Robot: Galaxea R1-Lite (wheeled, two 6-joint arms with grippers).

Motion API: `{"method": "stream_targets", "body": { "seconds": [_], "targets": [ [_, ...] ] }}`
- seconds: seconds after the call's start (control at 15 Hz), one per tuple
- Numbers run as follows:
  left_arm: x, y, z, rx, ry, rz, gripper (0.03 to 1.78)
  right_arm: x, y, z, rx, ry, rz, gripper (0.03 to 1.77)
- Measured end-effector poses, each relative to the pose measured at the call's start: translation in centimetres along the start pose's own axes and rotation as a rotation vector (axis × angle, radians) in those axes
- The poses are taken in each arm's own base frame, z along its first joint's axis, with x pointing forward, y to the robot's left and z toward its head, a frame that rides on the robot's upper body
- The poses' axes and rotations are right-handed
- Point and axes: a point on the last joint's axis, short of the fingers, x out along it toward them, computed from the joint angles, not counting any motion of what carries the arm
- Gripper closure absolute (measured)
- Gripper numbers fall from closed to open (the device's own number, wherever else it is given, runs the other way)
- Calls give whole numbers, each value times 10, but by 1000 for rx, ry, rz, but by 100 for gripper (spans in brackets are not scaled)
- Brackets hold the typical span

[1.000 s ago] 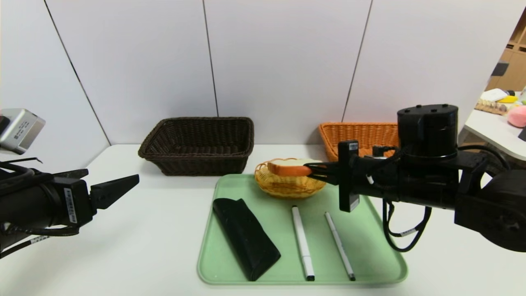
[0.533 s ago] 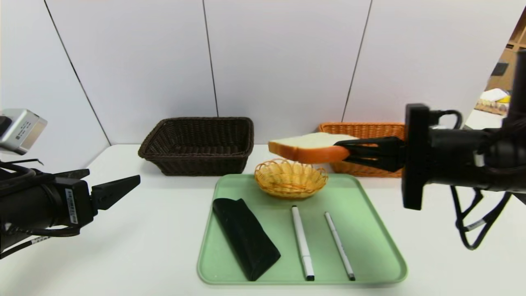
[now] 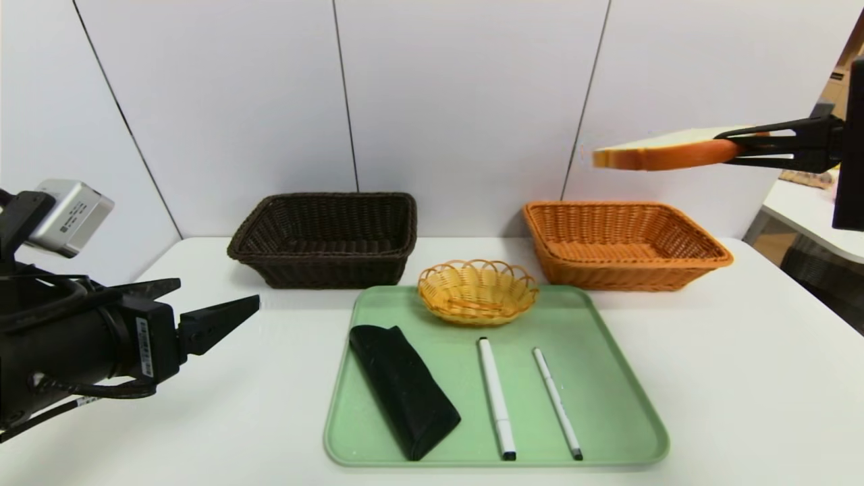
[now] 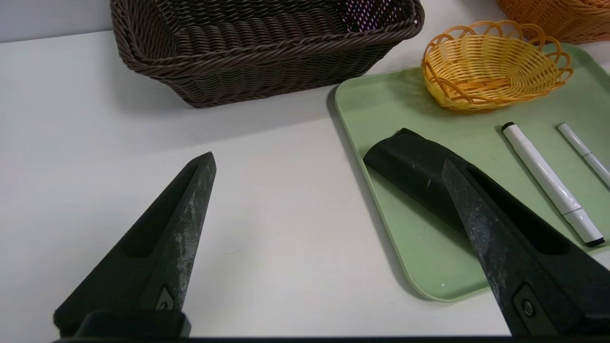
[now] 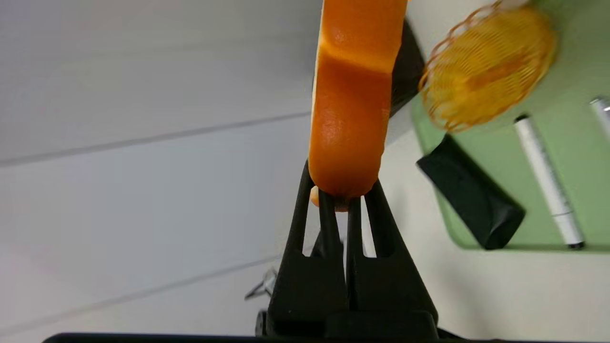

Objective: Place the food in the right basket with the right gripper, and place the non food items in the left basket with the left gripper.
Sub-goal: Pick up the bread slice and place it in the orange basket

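Note:
The slice of bread, still high above the orange basket, will be let go by my right gripper on the orange basket's bottom, just behind its front rim (image 3: 645,248).
My right gripper (image 3: 729,144) (image 5: 343,188) is shut on a slice of bread (image 3: 658,155) (image 5: 350,95) and holds it flat, high above the orange right basket (image 3: 624,243). The dark brown left basket (image 3: 327,236) (image 4: 257,47) stands at the back left. A green tray (image 3: 607,378) (image 4: 424,247) carries a black pouch (image 3: 401,388) (image 4: 410,166), a thick white marker (image 3: 496,398) (image 4: 548,183) and a thin white pen (image 3: 557,401) (image 4: 584,152). My left gripper (image 3: 202,314) (image 4: 329,162) hovers open over the table left of the tray, nothing between its fingers.
A small yellow wicker bowl (image 3: 478,291) (image 4: 495,64) (image 5: 486,62) sits at the tray's back edge. White wall panels rise behind the baskets. Another table with objects (image 3: 810,202) stands at the far right.
My right gripper has lifted the bread out of the yellow bowl and carried it up and to the right, above the orange basket. The left gripper has edged slightly towards the tray.

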Motion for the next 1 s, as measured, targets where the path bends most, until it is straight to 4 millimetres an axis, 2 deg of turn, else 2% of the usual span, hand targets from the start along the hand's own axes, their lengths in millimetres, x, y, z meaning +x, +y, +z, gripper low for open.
{"method": "stream_targets", "body": {
  "seconds": [0.33, 0.67, 0.8, 1.0],
  "targets": [
    [2, -2, 1, -2, 1, -12, 12, 44, -16, 74, 163, -75, -193, 172],
    [0, -1, 0, -9, 0, -9, 12, 93, -44, 135, 298, -82, -285, 172],
    [-1, -1, -1, -9, 0, -8, 12, 107, -57, 151, 334, -82, -305, 172],
    [-1, -1, -1, -9, 1, -9, 12, 120, -74, 163, 367, -69, -331, 172]
  ]
}}
